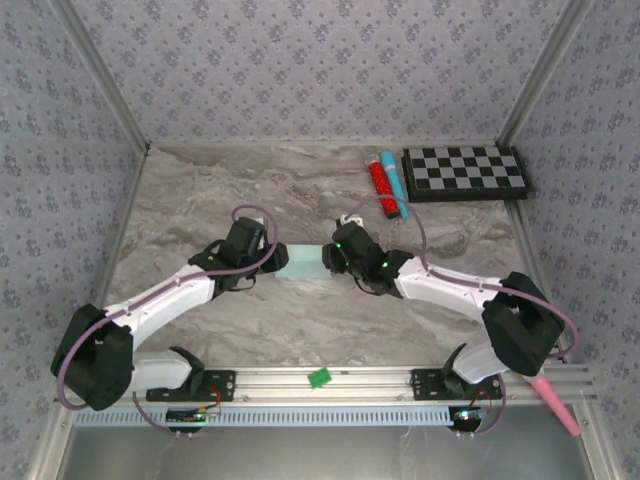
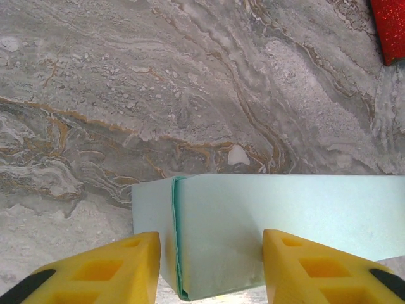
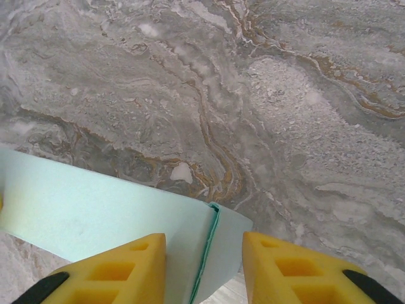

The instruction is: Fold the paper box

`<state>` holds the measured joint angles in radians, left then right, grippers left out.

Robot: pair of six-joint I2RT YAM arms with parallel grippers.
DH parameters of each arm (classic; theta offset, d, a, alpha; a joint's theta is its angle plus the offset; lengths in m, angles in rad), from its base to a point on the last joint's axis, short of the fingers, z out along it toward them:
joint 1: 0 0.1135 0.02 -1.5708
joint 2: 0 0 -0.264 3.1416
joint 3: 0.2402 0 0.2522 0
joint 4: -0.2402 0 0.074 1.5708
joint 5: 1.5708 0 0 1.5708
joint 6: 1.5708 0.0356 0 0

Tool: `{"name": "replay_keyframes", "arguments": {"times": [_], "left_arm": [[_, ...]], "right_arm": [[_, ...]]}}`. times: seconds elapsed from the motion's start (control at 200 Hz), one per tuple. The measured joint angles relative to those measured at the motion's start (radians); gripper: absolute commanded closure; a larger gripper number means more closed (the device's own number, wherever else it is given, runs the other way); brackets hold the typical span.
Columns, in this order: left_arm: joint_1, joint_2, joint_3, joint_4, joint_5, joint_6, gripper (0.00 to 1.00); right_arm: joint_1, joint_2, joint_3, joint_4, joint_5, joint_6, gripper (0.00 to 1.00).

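The fingers of my left gripper straddle the paper box's end flap lengthwise. Next, my left gripper opens, turns and grasps the box across its narrow width [image 2: 323, 212].
The paper box [image 1: 300, 263] is a small pale aqua-blue rectangular box lying on the marble table between my two grippers. My left gripper [image 1: 262, 258] is at its left end. In the left wrist view the box [image 2: 253, 221] has its folded end flap and seam between the yellow fingers [image 2: 136, 263], and the left gripper [image 2: 211, 253] has its jaws apart, straddling that end. My right gripper [image 1: 335, 258] is at the other end. In the right wrist view the box [image 3: 95, 215] shows its end flap between spread jaws of the right gripper [image 3: 204, 253], with a small gap beside the outer finger [image 3: 278, 259].
A red glitter tube [image 1: 381, 186] and a slim blue tube [image 1: 394, 186] lie at the back right beside a checkerboard [image 1: 466, 172]. A small green piece [image 1: 320, 377] sits on the front rail. A pink object [image 1: 556, 402] lies by the right arm's base. Patterned walls enclose the table.
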<state>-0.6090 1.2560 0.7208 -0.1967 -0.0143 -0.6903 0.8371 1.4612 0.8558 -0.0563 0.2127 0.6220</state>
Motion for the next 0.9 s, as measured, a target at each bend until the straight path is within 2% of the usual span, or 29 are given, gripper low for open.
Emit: {"name": "replay_keyframes", "arguments": {"times": [0.18, 0.445, 0.555, 0.705, 0.81, 0.9], "left_arm": [[-0.002, -0.010, -0.021, 0.029, -0.005, -0.011, 0.59], [-0.007, -0.019, -0.026, 0.032, -0.020, -0.005, 0.56], [-0.009, -0.020, -0.003, -0.006, -0.042, 0.027, 0.46], [-0.008, -0.020, 0.050, -0.119, -0.102, 0.106, 0.28], [-0.006, -0.020, 0.089, -0.177, -0.128, 0.211, 0.18], [-0.006, -0.020, 0.126, -0.195, -0.123, 0.354, 0.10]], "right_arm": [[0.002, -0.008, -0.050, 0.082, -0.003, 0.034, 0.70], [0.001, -0.008, -0.065, 0.116, -0.008, 0.051, 0.72], [0.000, -0.008, -0.059, 0.109, -0.009, 0.044, 0.72], [-0.015, -0.004, -0.046, 0.094, -0.010, 0.015, 0.72], [-0.032, 0.001, -0.035, 0.085, -0.010, -0.012, 0.72], [-0.039, 0.009, -0.026, 0.082, -0.010, -0.037, 0.72]]}}
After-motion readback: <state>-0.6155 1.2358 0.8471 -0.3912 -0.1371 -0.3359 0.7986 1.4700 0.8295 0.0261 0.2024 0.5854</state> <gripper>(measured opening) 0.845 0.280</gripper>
